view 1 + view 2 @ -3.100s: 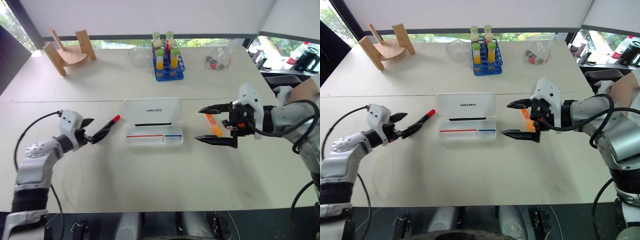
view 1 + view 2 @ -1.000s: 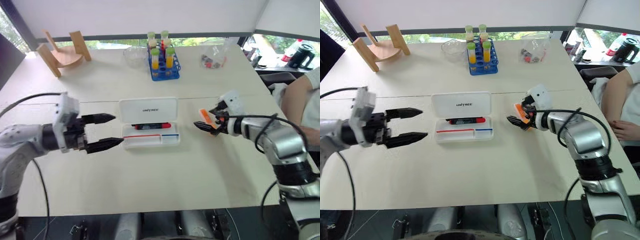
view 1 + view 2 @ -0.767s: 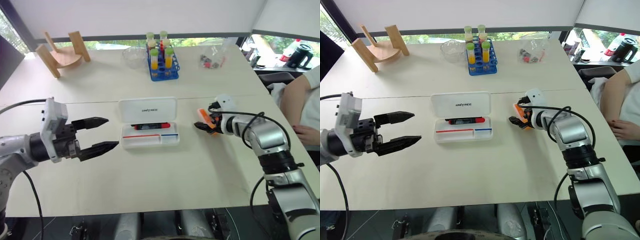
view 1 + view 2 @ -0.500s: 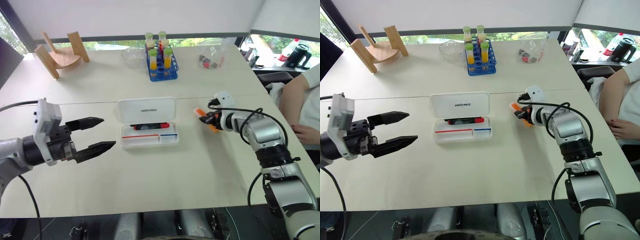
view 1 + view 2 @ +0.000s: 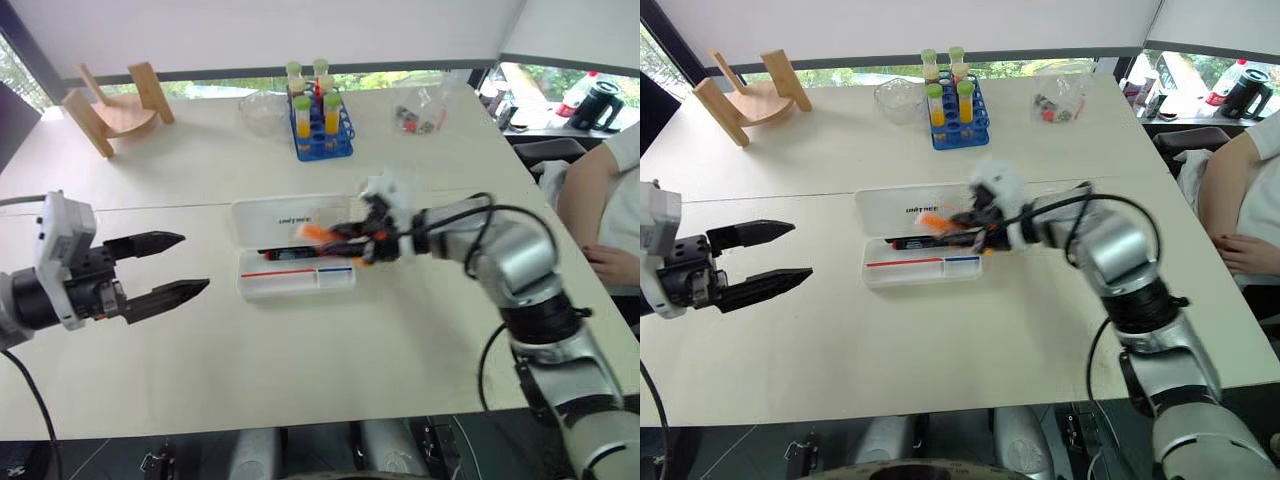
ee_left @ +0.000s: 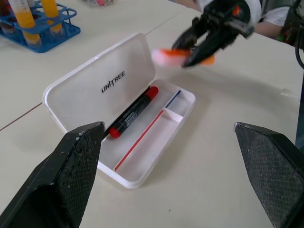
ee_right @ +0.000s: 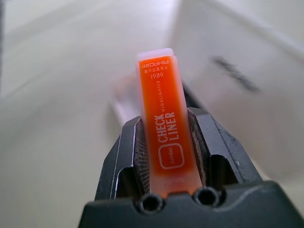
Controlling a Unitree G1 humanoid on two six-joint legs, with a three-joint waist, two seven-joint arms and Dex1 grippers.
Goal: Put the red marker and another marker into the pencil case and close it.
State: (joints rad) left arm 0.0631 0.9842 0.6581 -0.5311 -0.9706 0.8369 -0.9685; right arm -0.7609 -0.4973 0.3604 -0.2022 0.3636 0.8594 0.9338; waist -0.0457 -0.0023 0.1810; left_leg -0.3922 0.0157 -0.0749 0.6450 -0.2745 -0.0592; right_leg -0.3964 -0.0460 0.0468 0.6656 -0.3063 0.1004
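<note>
The orange marker will go down from my right gripper into the front of the pencil case's tray (image 5: 282,283), where I should lay it along the red strip.
The white pencil case (image 5: 290,213) lies open at mid-table, lid folded back. The red marker (image 6: 133,111), black-barrelled with a red cap, lies in its tray along the hinge. My right gripper (image 5: 337,239) hovers over the case's right half, shut on the orange marker (image 7: 166,137), a chunky highlighter that sticks out past the fingertips toward the lid (image 5: 935,222). My left gripper (image 5: 192,263) is off to the left of the case, open and empty, pointing at it.
A blue rack of tubes (image 5: 320,125), a glass bowl (image 5: 262,112) and a clear bag (image 5: 420,118) stand at the back. A wooden stand (image 5: 110,105) sits at the back left. A person's arm (image 5: 612,200) is beside the table's right edge.
My right gripper closed on the orange marker on the table right of the case and swung it left, over the case. The left gripper stayed open and rose and drew back.
</note>
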